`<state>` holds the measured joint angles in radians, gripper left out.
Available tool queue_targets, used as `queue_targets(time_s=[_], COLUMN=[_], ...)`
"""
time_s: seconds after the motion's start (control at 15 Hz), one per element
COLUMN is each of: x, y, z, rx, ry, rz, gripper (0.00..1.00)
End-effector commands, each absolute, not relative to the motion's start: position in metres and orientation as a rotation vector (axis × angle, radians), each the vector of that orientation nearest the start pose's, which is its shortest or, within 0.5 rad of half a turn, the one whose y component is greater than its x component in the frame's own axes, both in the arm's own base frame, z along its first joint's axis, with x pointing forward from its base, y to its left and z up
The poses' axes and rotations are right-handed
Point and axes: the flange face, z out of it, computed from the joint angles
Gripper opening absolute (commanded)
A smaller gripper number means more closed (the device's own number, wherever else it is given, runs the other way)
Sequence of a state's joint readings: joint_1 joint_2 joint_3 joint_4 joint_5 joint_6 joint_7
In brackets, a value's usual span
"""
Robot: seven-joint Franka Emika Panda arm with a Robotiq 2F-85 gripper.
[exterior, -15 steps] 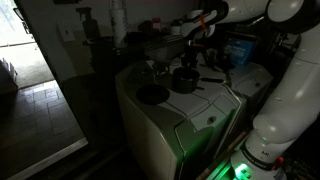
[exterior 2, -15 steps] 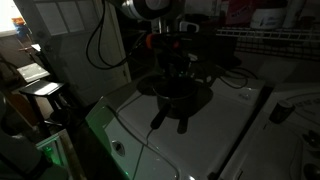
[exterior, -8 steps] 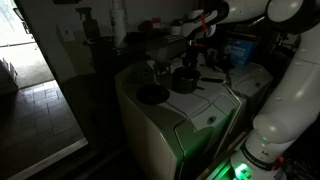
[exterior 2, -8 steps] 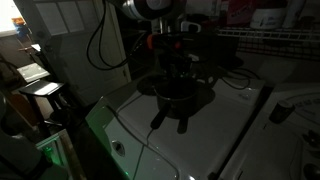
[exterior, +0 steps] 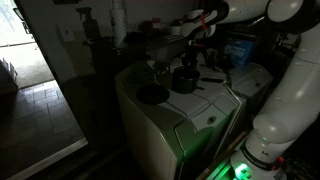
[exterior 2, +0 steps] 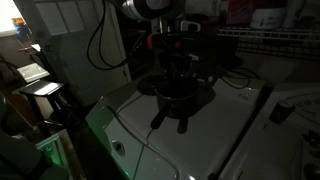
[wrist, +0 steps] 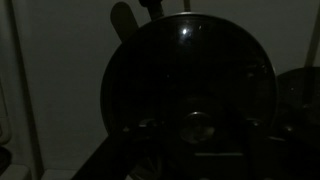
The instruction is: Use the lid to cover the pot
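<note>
Next, I open my gripper and let go of the lid on the rim of the small dark pot (exterior: 186, 73) (wrist: 188, 78), which is beside the wider, flatter dish.
The scene is very dark. The small dark pot (exterior: 185, 80) stands on top of a white appliance (exterior: 200, 112) and shows in both exterior views (exterior 2: 180, 100). My gripper (exterior: 191, 58) hangs straight down over the pot (exterior 2: 173, 68). In the wrist view a dark round lid (wrist: 185, 70) fills most of the frame, with its knob (wrist: 197, 127) low in the middle between my fingers. A handle (wrist: 124, 20) sticks out past the lid's top edge. It is too dark to tell whether my fingers grip the knob or whether the lid rests on the pot.
A wider, flatter dark round dish (exterior: 152, 95) lies on the same appliance beside the pot. A second white appliance (exterior: 252, 82) stands next to it. Cluttered shelves (exterior: 150, 35) are behind. Cables (exterior 2: 100, 40) hang near the arm.
</note>
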<state>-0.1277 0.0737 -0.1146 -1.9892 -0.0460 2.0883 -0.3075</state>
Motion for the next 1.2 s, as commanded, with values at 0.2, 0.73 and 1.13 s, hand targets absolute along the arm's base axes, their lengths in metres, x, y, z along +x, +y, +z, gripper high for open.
queue_targets(time_s=[0.2,0.73,1.13], x=[0.556,0.555,0.556], y=[-0.13,-0.131,-0.132], z=[0.435,0.429,0.427], rx=[-3.198,-3.207,-3.211], ry=[-0.181,-0.177,-0.157], rz=[-0.059,-0.04,-0.057], gripper=[0.34,0.34,0.34])
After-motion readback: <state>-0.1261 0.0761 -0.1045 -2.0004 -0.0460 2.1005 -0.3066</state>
